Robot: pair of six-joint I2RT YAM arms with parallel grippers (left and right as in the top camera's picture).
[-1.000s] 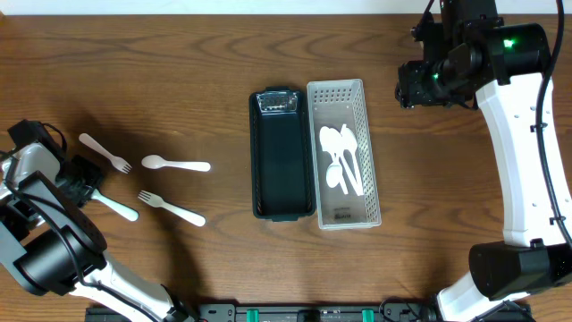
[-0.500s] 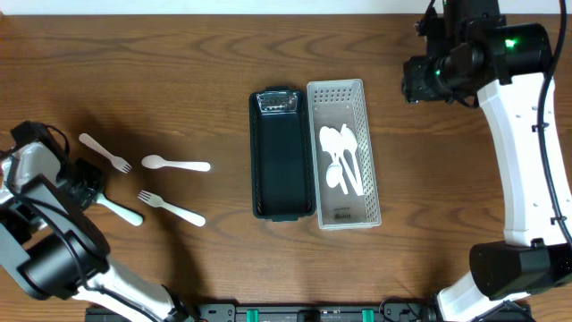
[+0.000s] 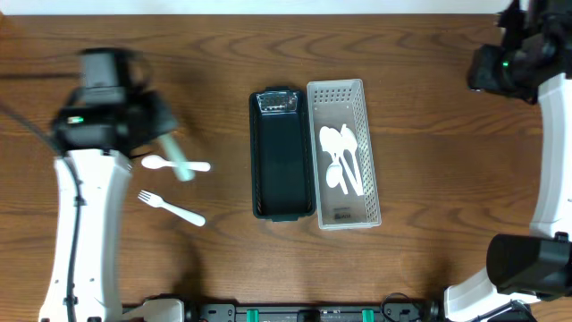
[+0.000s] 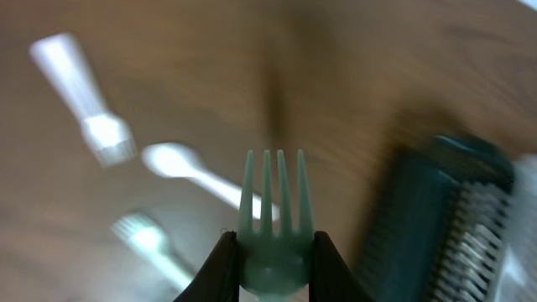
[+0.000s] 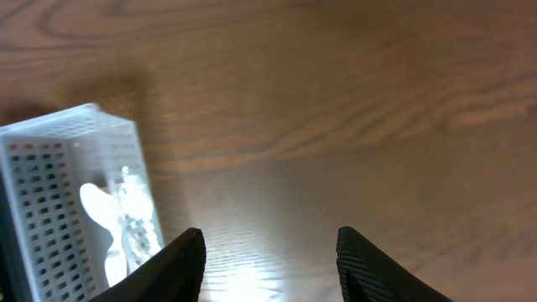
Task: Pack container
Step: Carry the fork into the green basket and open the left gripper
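Observation:
My left gripper is to let go of the pale green fork in the middle of the empty dark green container (image 3: 274, 165).
My left gripper (image 3: 166, 134) (image 4: 271, 245) is shut on a pale green fork (image 3: 180, 162) (image 4: 271, 189) and holds it above the table, tines forward, over the white spoon (image 3: 175, 165) (image 4: 189, 168). A white fork (image 3: 172, 208) (image 4: 149, 243) lies in front of the spoon. Another white fork (image 4: 84, 101) shows only in the left wrist view. The dark green container (image 3: 282, 154) (image 4: 424, 218) stands at the middle, empty. Next to it the white perforated basket (image 3: 343, 154) (image 5: 50, 168) holds white spoons. My right gripper (image 3: 497, 68) (image 5: 268, 256) is open and empty, far right of the basket.
The cutlery lies loose on the brown wooden table (image 3: 429, 179) left of the containers. The left arm's white link runs down the left side of the overhead view. The left wrist view is motion-blurred.
My left arm has lifted the green fork off the table's left edge and swung it right, towards the containers. My right arm has moved right, away from the basket.

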